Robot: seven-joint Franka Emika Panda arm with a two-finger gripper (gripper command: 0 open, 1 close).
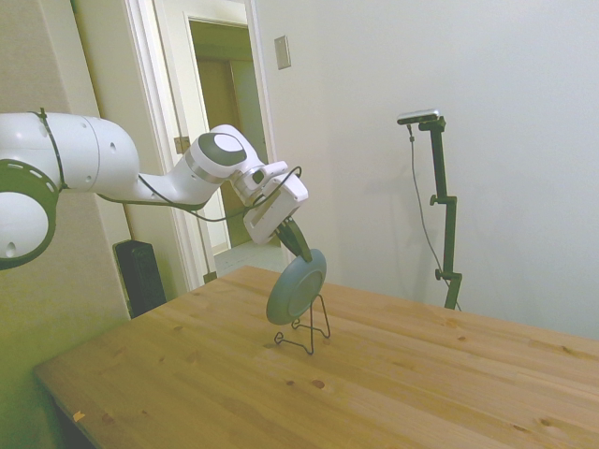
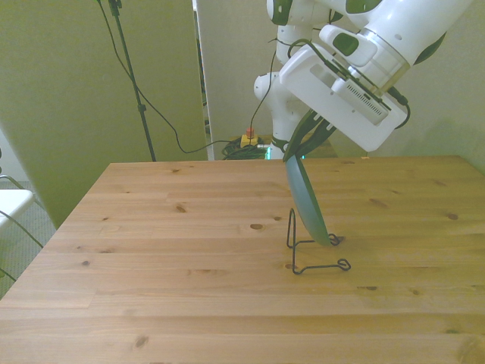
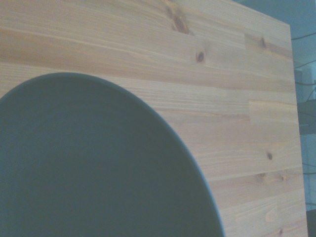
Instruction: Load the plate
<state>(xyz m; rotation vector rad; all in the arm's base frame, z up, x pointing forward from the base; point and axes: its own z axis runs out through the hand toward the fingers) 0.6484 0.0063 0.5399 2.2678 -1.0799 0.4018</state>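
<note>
My gripper will let go of the plate beside the curled ends of the black wire stand [image 2: 333, 267], so that it leans against the stand's upright back.
The dark teal-green plate [image 1: 295, 286] [image 2: 305, 200] is held on edge, tilted, with its lower rim just above the base of the thin black wire stand [image 1: 306, 329] [image 2: 316, 254] on the wooden table [image 1: 393, 374]. My gripper [image 1: 298, 241] [image 2: 301, 141] is shut on the plate's upper rim, its dark fingers pinching the edge. Close up, the wrist view is filled by the plate's [image 3: 94, 168] curved face with table boards beyond it.
A doorway [image 1: 225, 140] and a black speaker-like box [image 1: 140, 276] lie beyond the table's far corner in the side view. Cables and a red-and-yellow button box [image 2: 248, 139] sit beside the robot's base behind the table.
</note>
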